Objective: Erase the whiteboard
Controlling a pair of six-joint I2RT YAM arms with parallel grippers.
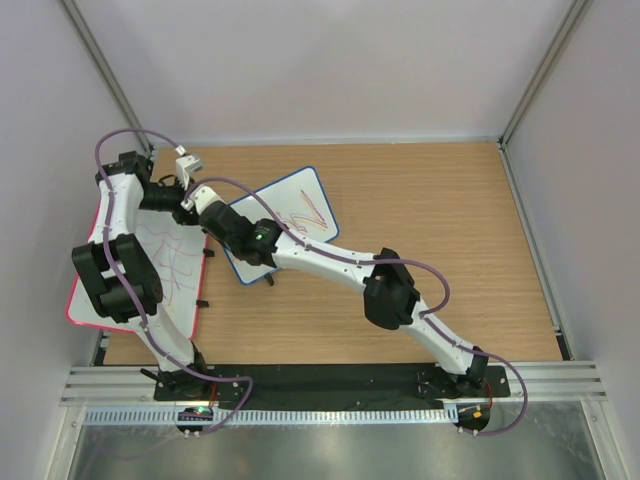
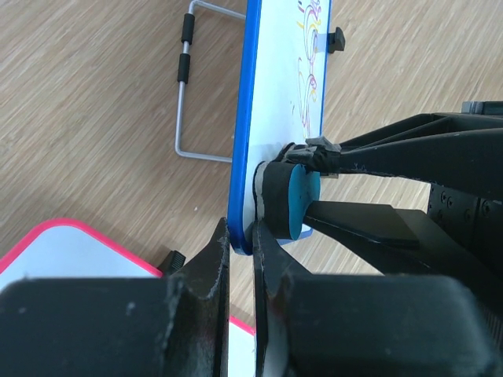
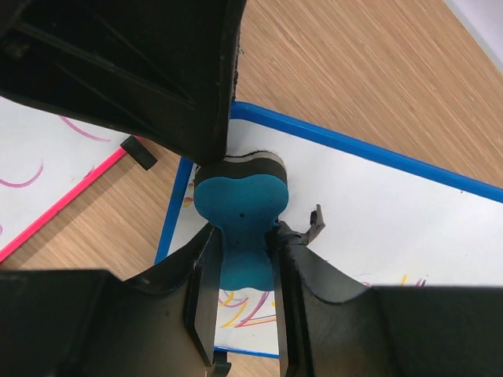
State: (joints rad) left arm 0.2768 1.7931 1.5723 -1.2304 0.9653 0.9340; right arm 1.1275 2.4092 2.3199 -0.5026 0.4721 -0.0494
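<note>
My left gripper holds the blue-framed whiteboard's corner shallow and crooked, so I will open those fingers and retake the whiteboard's edge (image 2: 237, 198) deeper and in line.
The blue-framed whiteboard (image 1: 300, 195) lies tilted on the wooden table, with red and purple scribbles on it. In the left wrist view it shows edge-on (image 2: 245, 118). My left gripper (image 2: 240, 236) is shut on its near corner frame; in the top view it is at the board's left end (image 1: 188, 207). My right gripper (image 3: 242, 236) is shut on a teal eraser (image 3: 240, 204) with a black pad, pressed against the white surface (image 3: 377, 204) near that same corner. The eraser also shows in the left wrist view (image 2: 292, 198). Coloured scribbles (image 3: 251, 308) lie beneath the right fingers.
A larger pink-framed whiteboard (image 1: 165, 262) with purple scribbles lies at the left, under the left arm, and also shows in the right wrist view (image 3: 55, 149). A wire stand (image 2: 185, 94) is joined to the back of the blue board. Grey walls enclose the table.
</note>
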